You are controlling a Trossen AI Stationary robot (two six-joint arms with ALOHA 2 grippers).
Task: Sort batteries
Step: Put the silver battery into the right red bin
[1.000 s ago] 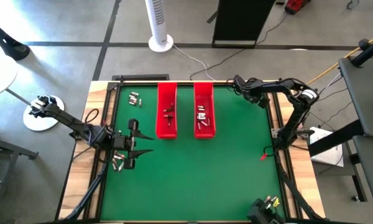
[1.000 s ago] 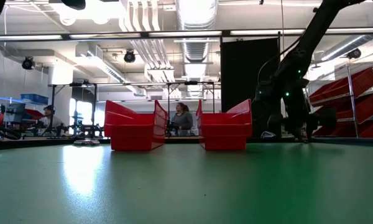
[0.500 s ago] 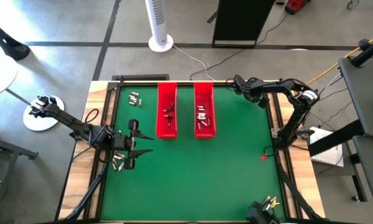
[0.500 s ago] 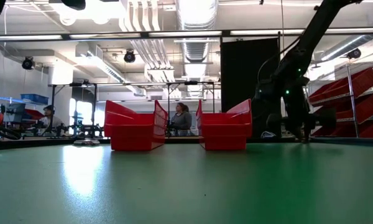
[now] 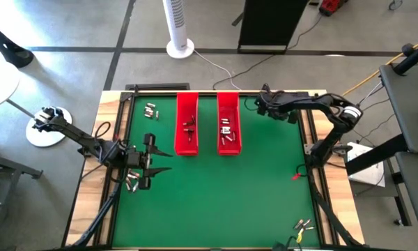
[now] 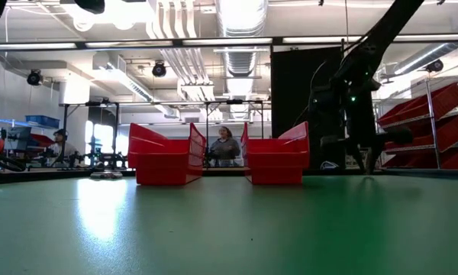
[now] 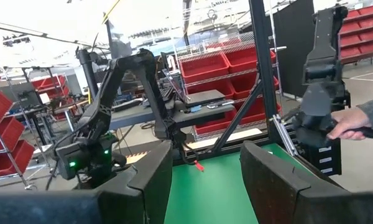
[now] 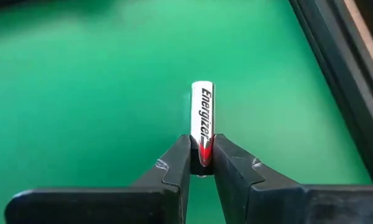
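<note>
I have only the battery's black-and-red end pinched in my right gripper, so I should put it down on the mat and grip closer to its middle (image 8: 202, 124) before I carry it.
My right gripper (image 5: 260, 105) hovers over the green mat by the far right corner, just right of the right red tray (image 5: 228, 104). It is shut on one silver battery (image 8: 202, 115) with a black-and-red end. More batteries lie in that tray (image 5: 226, 130), in the left red tray (image 5: 189, 127), and loose on the mat at the far left (image 5: 150, 109). My left gripper (image 5: 152, 157) waits open near the table's left edge, its fingers (image 7: 268, 180) apart with nothing between them. My right gripper pinches the battery's black-and-red end (image 8: 203, 148) between its two fingertips (image 8: 180, 163). The fingers slant down from above and lie along the battery, which sticks out past them. It is lifted clear of the mat.
The two red trays stand side by side at the far middle of the mat. A dark frame rail (image 8: 336, 68) runs along the mat's right edge close to my right gripper. A small red piece (image 5: 295, 175) lies near the right edge. Beyond the table a person's hand (image 7: 354, 121) grips a dark device.
My right gripper has drawn away from the far right corner toward the right red tray, rising slightly and rolling at the wrist. The left arm has kept still.
</note>
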